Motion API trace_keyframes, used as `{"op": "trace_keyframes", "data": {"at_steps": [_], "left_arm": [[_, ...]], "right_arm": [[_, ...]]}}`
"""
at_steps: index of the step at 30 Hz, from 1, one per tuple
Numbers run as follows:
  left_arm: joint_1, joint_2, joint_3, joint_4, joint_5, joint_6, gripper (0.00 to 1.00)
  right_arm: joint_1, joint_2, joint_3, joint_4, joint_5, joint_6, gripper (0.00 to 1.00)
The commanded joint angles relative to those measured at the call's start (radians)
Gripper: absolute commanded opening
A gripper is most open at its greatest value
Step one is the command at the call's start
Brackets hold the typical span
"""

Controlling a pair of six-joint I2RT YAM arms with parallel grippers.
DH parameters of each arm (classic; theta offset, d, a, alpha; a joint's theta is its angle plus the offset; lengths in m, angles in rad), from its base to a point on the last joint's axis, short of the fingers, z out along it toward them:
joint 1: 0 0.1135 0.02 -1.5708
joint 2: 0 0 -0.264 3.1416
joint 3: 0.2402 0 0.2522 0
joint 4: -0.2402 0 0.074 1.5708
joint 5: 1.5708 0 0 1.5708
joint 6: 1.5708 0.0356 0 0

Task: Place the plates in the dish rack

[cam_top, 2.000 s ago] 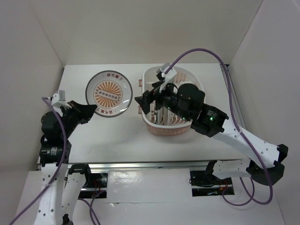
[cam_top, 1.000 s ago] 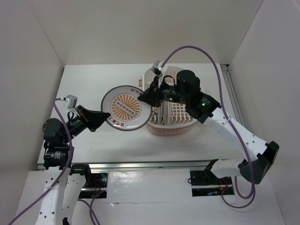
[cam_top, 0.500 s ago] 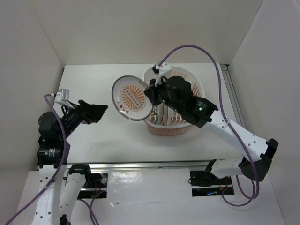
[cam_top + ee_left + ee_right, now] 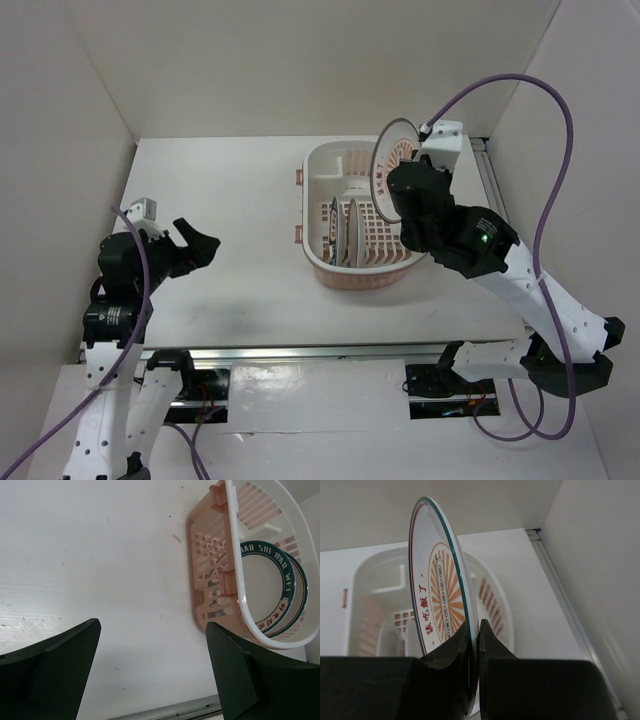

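Next, my right gripper lets go of the orange sunburst plate in the slot (image 4: 374, 235) (image 4: 440, 641) next to the plate behind the green-lettered plate.
The dish rack (image 4: 345, 277) stands at the table's middle right, a white oval basket with a pinkish-orange grid. Two plates stand on edge in its slots: the green-lettered one (image 4: 339, 230) and another (image 4: 353, 228) right behind it. My right gripper (image 4: 398, 192) is shut on the rim of the orange sunburst plate (image 4: 392, 160), holding it upright over the rack's back right part. In the right wrist view that plate (image 4: 440, 600) is pinched between the fingers (image 4: 495, 650). My left gripper (image 4: 200, 246) hangs open and empty at the left, far from the rack (image 4: 235, 580).
White enclosure walls close in the table on the left, back and right. A metal rail (image 4: 330, 352) runs along the near edge. The right arm's purple cable (image 4: 500, 85) arcs high over the back right corner.
The left gripper let go of the sunburst plate and drew back left. The right gripper took it and carried it from left of the rack to above the rack's right side.
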Motion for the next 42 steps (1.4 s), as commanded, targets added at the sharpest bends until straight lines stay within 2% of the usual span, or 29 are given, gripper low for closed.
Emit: {"op": "trace_keyframes", "data": {"at_steps": [1,5,10,15,23,42], "left_arm": [[-0.003,-0.018,0.006,0.019,-0.019,0.028,1.0],[-0.003,-0.018,0.006,0.019,-0.019,0.028,1.0],[-0.003,-0.029,0.006,0.019,-0.019,0.028,1.0],[-0.003,-0.029,0.006,0.019,-0.019,0.028,1.0],[-0.003,-0.029,0.006,0.019,-0.019,0.028,1.0],[-0.003,-0.019,0.006,0.019,-0.019,0.028,1.0]], "right_arm": [[0.002,-0.005,-0.017,-0.151,0.19,0.13,0.0],[-0.07,0.004,-0.072,-0.16,0.175,0.141,0.0],[-0.128,0.004,-0.164,-0.066,0.097,0.131,0.0],[-0.137,0.004,-0.27,0.029,0.025,0.118,0.0],[-0.157,0.054,-0.322,0.119,-0.056,0.108,0.0],[-0.187,0.047,-0.471,0.159,-0.142,0.14,0.0]]}}
